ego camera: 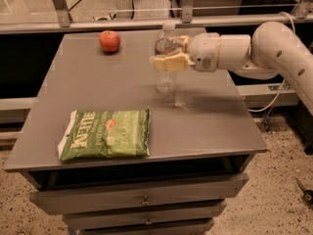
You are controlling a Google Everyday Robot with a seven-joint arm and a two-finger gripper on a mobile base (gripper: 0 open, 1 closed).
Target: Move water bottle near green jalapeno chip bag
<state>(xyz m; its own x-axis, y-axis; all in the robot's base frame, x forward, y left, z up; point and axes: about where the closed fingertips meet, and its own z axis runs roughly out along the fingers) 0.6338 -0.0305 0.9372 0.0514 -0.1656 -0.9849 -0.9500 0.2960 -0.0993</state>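
Next, I set the water bottle down with my gripper on the grey table (135, 105) just behind the green jalapeno chip bag.
The water bottle (166, 77), clear with a white cap, stands upright over the middle of the grey table (107, 94), held just above or on its top. My gripper (168, 58) reaches in from the right and is shut on the bottle's middle, its cream fingers (167, 63) covering the label. The green jalapeno chip bag (105, 133) lies flat near the table's front left, a short way down and left of the bottle.
A red apple (109, 40) sits at the table's back left. My white arm (274, 50) spans the right side. Drawers (142, 199) are below the tabletop. A rail (146, 22) runs behind the table.
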